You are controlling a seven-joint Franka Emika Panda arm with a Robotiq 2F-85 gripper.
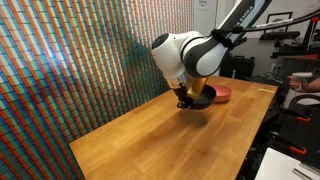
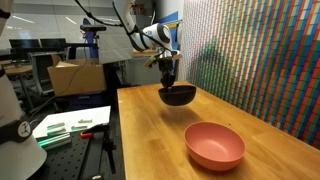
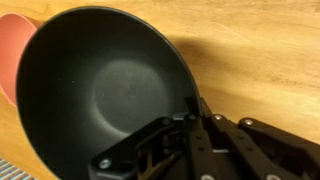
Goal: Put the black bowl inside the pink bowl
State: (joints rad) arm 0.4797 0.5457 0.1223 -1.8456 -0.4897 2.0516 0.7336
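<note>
My gripper has the black bowl. It will let go of the bowl upright in the hollow of the pink bowl (image 1: 217, 90) (image 3: 9, 58) on the wooden table.
The black bowl (image 2: 178, 95) hangs in the air above the wooden table, held by its rim in my gripper (image 2: 170, 84). In the wrist view the black bowl (image 3: 95, 90) fills the left of the frame, with my gripper (image 3: 190, 112) shut on its rim. The pink bowl (image 2: 214, 145) sits upright and empty on the table, nearer the camera and apart from the black bowl. It shows as a pink edge in the wrist view (image 3: 12, 55) and behind the arm in an exterior view (image 1: 220, 93). The black bowl (image 1: 194, 100) sits under the arm there.
The wooden table (image 2: 150, 135) runs along a wall of coloured tiles (image 2: 260, 60). A cardboard box (image 2: 75, 75) and lab benches stand beyond the table's far end. Papers lie on a side bench (image 2: 75, 125).
</note>
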